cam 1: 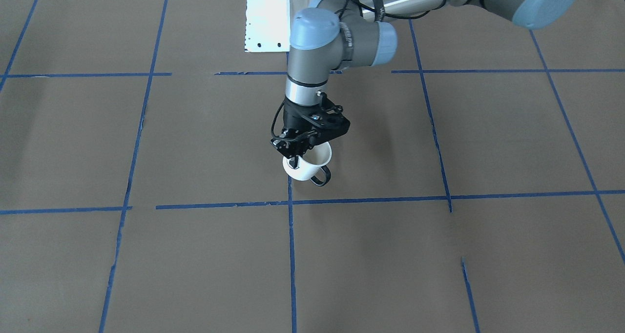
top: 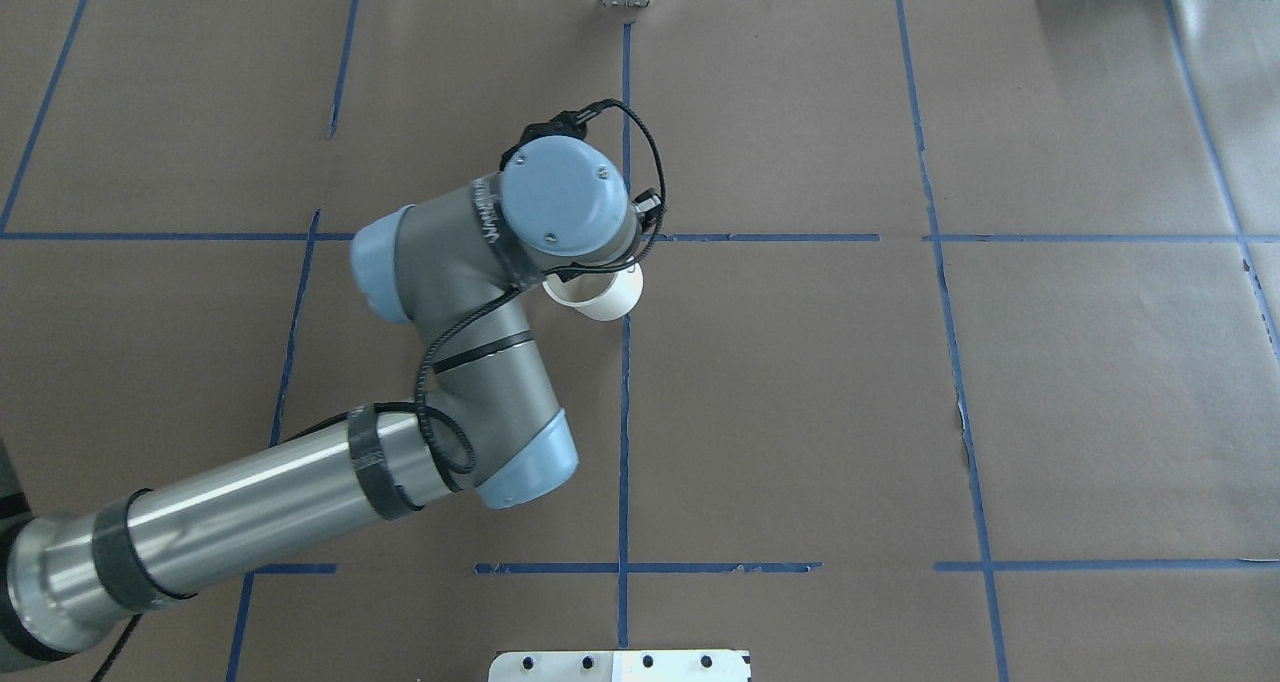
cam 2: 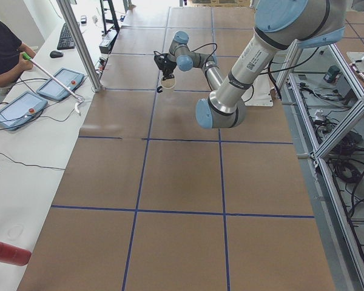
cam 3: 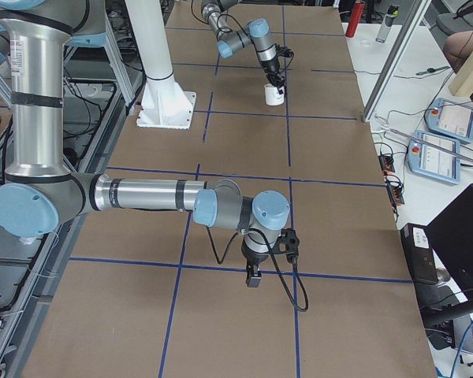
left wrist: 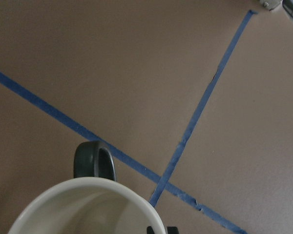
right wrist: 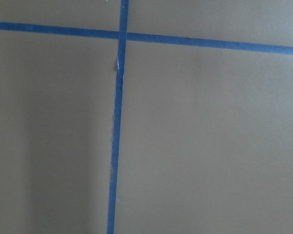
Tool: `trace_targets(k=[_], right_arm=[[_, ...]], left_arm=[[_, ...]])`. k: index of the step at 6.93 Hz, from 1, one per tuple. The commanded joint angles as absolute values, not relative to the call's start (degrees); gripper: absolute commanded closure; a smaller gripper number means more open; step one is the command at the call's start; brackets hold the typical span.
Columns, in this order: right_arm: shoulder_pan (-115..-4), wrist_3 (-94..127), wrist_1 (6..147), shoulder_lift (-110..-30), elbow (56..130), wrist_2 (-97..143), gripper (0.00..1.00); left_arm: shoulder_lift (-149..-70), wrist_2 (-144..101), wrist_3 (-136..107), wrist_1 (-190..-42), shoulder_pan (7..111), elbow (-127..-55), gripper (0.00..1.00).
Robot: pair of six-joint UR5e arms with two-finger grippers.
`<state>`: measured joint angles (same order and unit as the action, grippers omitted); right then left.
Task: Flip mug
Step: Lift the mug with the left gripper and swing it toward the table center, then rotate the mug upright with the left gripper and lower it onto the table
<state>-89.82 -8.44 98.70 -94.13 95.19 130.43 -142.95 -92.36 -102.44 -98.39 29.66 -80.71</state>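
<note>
Next, I set the white mug on the piece of blue tape (cam 1: pixel 288 160) between the crossing and the base plate, using my left gripper.
The small white mug (cam 1: pixel 308 167) hangs tilted from my left gripper (cam 1: pixel 295 158), just beyond a blue tape crossing, open end up and black loop handle (cam 1: pixel 322 177) toward the operators' side. The gripper is shut on the mug's rim, one finger inside the mug. I cannot tell whether the mug touches the table. In the overhead view the wrist hides all but part of the mug (top: pixel 606 298). The left wrist view looks into its white inside (left wrist: pixel 90 209); its handle (left wrist: pixel 94 161) is beyond. The smiley face is hidden. My right gripper (cam 3: pixel 254 276) hangs low over the table, far from the mug (cam 3: pixel 275 95); I cannot tell whether it is open or shut.
Blue tape lines (cam 1: pixel 291 255) divide the brown table into squares. The white base plate (cam 1: pixel 266 15) stands at the robot's side. An operator's bench with tablets (cam 2: pixel 18 109) and a red bottle (cam 2: pixel 6 251) runs along the far side.
</note>
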Motion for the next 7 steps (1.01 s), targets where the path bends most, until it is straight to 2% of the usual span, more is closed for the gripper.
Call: trace_targets(k=[1,4,7], right_arm=[[-89.82,-8.44,98.7,-94.13,95.19,130.43,0.0],[-89.82,-8.44,98.7,-94.13,95.19,130.43,0.0],[-89.82,-8.44,98.7,-94.13,95.19,130.43,0.0]], left_arm=[[-151.23,-92.29,-97.67,-87.85,28.57,-71.4,1.0],[-155.11,-92.29,-96.42,-82.89,27.34,-67.78,1.0],[-155.66,-87.92,-96.07,-82.97,26.55,-67.41,1.0]])
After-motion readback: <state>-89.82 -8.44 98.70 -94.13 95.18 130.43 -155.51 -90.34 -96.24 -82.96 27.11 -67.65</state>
